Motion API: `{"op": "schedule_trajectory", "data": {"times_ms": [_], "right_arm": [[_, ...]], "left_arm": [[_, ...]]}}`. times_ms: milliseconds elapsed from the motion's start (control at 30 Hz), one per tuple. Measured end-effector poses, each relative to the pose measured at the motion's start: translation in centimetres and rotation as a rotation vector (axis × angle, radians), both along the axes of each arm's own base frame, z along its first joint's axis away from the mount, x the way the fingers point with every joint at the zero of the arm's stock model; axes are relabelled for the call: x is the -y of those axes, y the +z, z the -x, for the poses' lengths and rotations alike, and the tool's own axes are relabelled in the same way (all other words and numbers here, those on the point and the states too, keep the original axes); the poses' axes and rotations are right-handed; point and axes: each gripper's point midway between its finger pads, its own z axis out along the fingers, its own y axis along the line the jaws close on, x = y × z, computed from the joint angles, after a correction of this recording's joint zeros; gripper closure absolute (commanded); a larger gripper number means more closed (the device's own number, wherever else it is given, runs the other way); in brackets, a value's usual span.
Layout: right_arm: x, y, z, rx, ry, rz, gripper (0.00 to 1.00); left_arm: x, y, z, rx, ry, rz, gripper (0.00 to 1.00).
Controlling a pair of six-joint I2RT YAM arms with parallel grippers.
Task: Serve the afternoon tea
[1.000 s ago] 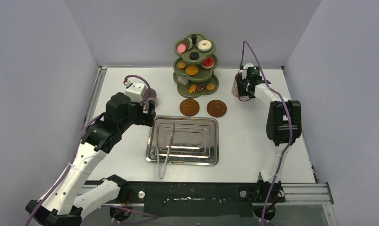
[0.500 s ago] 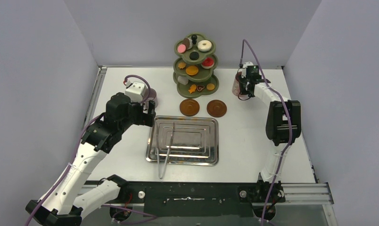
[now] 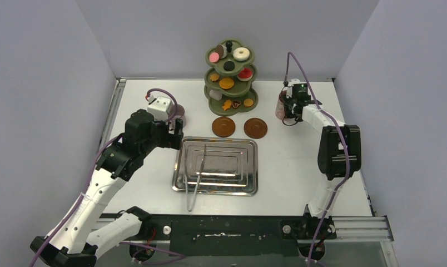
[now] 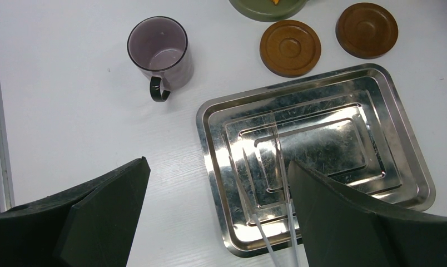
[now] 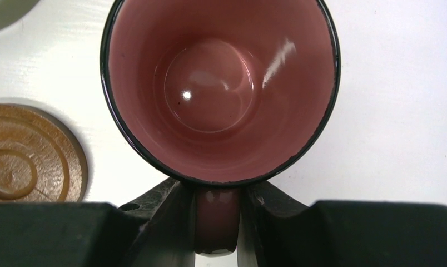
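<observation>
The robot's right gripper should set the pink mug down on the bare brown coaster (image 3: 255, 129) (image 5: 9, 173) that is closest to it.
The pink mug (image 5: 221, 89) stands upright at the back right of the table (image 3: 281, 105), a little right of the right brown coaster (image 3: 256, 127). My right gripper (image 5: 218, 194) is shut on the mug's handle (image 5: 217, 222). That coaster's edge shows at the left of the right wrist view (image 5: 21, 161). The mauve mug (image 4: 159, 50) stands empty at the left, handle toward me. My left gripper (image 4: 217, 167) is open and empty above the steel tray's left edge. Both coasters (image 4: 290, 48) (image 4: 366, 30) lie bare in front of the olive three-tier stand (image 3: 231, 75), which holds several toy sweets.
The steel tray (image 3: 178, 172) lies mid-table with clear plastic tongs (image 3: 194, 178) across its left side, their handles over the near rim. In the left wrist view the tray (image 4: 321, 144) and tongs (image 4: 266, 178) lie under the fingers. Walls close the table on three sides.
My right arm has shifted slightly to the right with the pink mug still in its grip. The left arm has not moved.
</observation>
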Motion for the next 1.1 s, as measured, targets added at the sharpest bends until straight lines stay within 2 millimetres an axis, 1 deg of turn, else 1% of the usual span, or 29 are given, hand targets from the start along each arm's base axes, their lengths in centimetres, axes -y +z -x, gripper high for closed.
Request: {"op": "schedule_trajectory", "data": {"times_ms": [233,400,500,600,733,867,1033,1100], "right_arm": [[-0.6,0.8,1.7,-0.009,0.013,0.008,1.00],[-1.0,2.6,2.8,0.022,0.026,0.000,1.00],[-1.6,3.9,3.8,0.047,0.045,-0.015,1.00],[-2.1,5.1,4.3,0.075,0.063,-0.023,1.00],[-3.5,6.3,5.0,0.104,0.106,-0.037,1.00],[-5.7,6.2,6.0,0.101,0.189,-0.047,1.00],[-8.2,4.7,7.3,0.069,0.288,-0.064,1.00],[-8.8,4.1,7.9,0.053,0.316,-0.073,1.00]], "left_arm": [[-0.1,0.0,0.0,0.002,0.005,-0.003,0.05],[-0.1,0.0,0.0,0.003,0.004,-0.005,0.05],[-0.1,0.0,0.0,0.004,0.004,-0.006,0.05],[-0.1,0.0,0.0,0.004,0.004,-0.006,0.05],[-0.1,0.0,0.0,0.004,0.004,-0.005,0.05],[-0.1,0.0,0.0,0.004,0.004,-0.005,0.05],[-0.1,0.1,0.0,0.004,0.004,-0.005,0.05],[-0.1,0.1,0.0,0.004,0.004,-0.005,0.05]]}}
